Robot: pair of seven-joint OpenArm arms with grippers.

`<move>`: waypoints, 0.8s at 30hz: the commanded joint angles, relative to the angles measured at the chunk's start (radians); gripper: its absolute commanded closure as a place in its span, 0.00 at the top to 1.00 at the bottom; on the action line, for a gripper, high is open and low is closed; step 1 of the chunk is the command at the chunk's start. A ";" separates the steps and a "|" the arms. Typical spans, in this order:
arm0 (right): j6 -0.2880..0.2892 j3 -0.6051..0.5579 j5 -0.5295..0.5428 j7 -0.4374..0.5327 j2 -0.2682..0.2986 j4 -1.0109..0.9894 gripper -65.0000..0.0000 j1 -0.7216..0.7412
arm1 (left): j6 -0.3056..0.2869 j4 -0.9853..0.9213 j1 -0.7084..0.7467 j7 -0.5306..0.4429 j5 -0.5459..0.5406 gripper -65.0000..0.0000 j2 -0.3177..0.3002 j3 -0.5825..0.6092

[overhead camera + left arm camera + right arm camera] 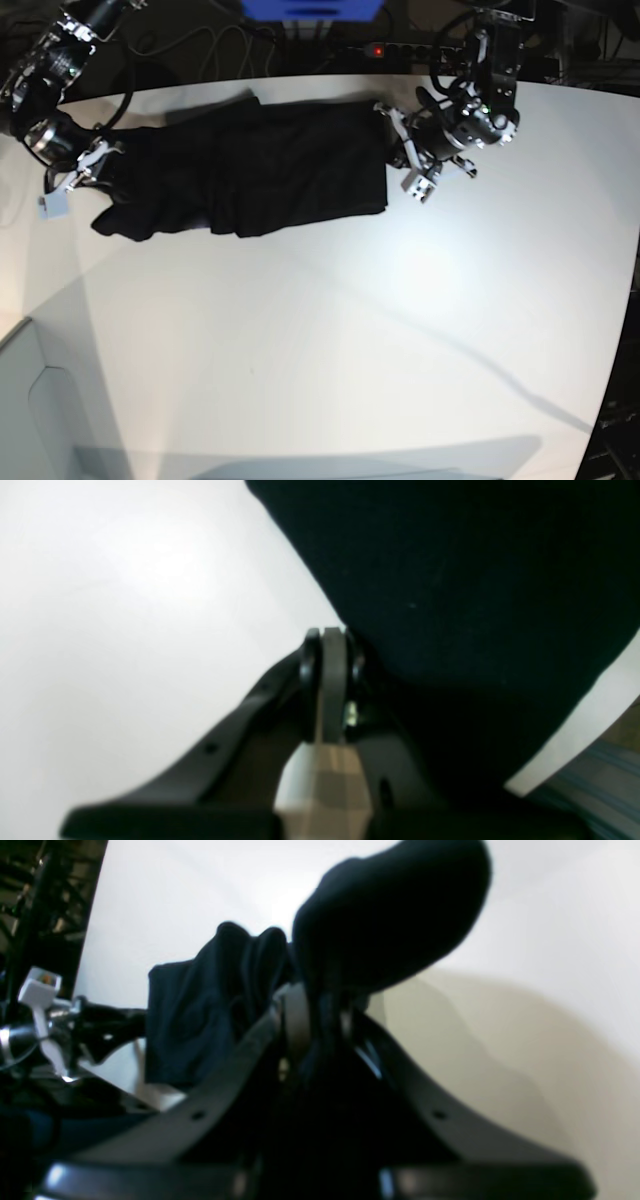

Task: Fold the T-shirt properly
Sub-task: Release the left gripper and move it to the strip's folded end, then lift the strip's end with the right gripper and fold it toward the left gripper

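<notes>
The robot's right gripper should release the bunched end of the shirt on the flat part of the black T-shirt (312, 177) (195, 1017), beside the left gripper.
The black T-shirt (260, 165) lies stretched lengthwise across the far part of the white table (330, 330). My left gripper (397, 150) is at its right edge. In the left wrist view the left gripper (332, 635) is shut, and the taut edge of the T-shirt (450, 580) runs straight into the fingertips. My right gripper (100, 165) is at the shirt's bunched left end. In the right wrist view the right gripper (320, 1005) is shut on a thick fold of the T-shirt (390, 915), which bulges above the fingers.
A power strip (378, 48) with a red light, cables and a blue box (310, 8) sit behind the table's far edge. A white tag (55, 205) hangs by the right arm. The table's edge (575, 730) is close to the left gripper.
</notes>
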 commanded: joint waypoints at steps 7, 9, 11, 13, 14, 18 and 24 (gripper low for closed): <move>0.010 -0.076 0.040 0.019 -0.061 0.167 0.00 -0.042 | 0.006 -0.018 0.018 0.063 0.045 0.03 -0.006 -0.001; 0.010 -0.101 0.040 0.019 -0.081 0.184 0.00 -0.052 | 0.006 -0.017 0.026 0.063 0.045 0.03 -0.006 -0.002; 0.010 -0.130 0.021 0.019 -0.101 0.187 0.00 -0.055 | 0.006 -0.017 0.026 0.063 0.045 0.03 -0.006 0.001; 0.010 -0.164 -0.025 0.019 -0.120 0.189 0.00 -0.055 | 0.006 -0.020 0.026 0.063 0.045 0.03 -0.006 0.001; 0.010 -0.181 -0.049 0.019 -0.127 0.189 0.00 -0.055 | 0.006 -0.020 0.027 0.063 0.045 0.03 -0.006 0.001; 0.010 -0.242 -0.064 0.019 -0.155 0.189 0.00 -0.046 | 0.006 -0.018 0.033 0.063 0.045 0.03 -0.006 -0.005; 0.010 -0.368 -0.068 0.053 -0.158 0.184 0.00 -0.046 | 0.006 -0.020 0.046 0.062 0.045 0.03 -0.008 -0.007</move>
